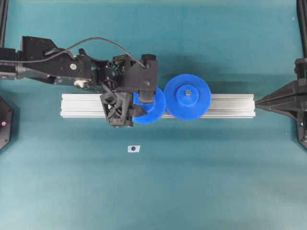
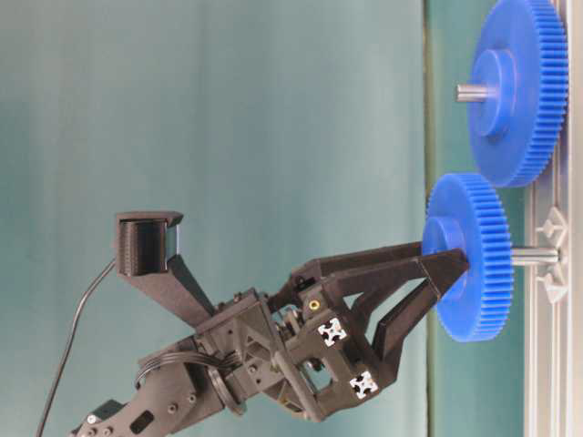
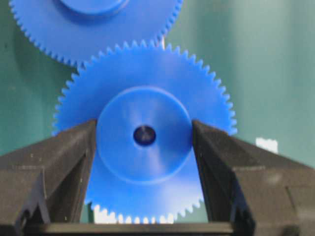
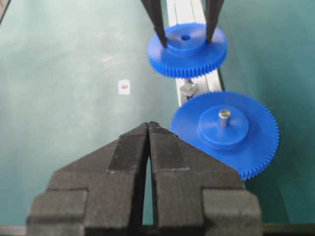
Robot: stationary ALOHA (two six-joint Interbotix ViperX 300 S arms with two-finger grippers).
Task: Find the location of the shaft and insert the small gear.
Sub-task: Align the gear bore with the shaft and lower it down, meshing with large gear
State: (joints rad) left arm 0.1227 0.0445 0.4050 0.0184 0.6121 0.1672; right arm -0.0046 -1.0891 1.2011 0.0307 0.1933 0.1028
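Observation:
The small gear, still hanging clear of the rail, will go onto the grey shaft [image 1: 145,105] [image 3: 144,135] next to the larger blue gear. I need to set it down there with my left gripper.
The small gear [image 1: 152,111] is a blue toothed disc with a raised hub [image 3: 142,147]. My left gripper [image 1: 144,102] is shut on that hub, one finger [image 3: 64,162] on each side. In the table-level view the gear [image 2: 474,264] hangs clear of the rail, and the thin grey shaft [image 2: 533,257] runs from its underside to the rail. The right wrist view shows the shaft and its shiny bracket [image 4: 188,88] just below the gear [image 4: 187,54]. My right gripper [image 4: 149,125] is shut on nothing, and sits off the rail's right end [image 1: 259,101].
The larger blue gear [image 1: 187,98] sits on its own grey pin [image 4: 224,117] on the aluminium rail [image 1: 230,106], its teeth next to the small gear's. A small white tag with a dark dot [image 1: 133,148] lies on the teal table in front of the rail.

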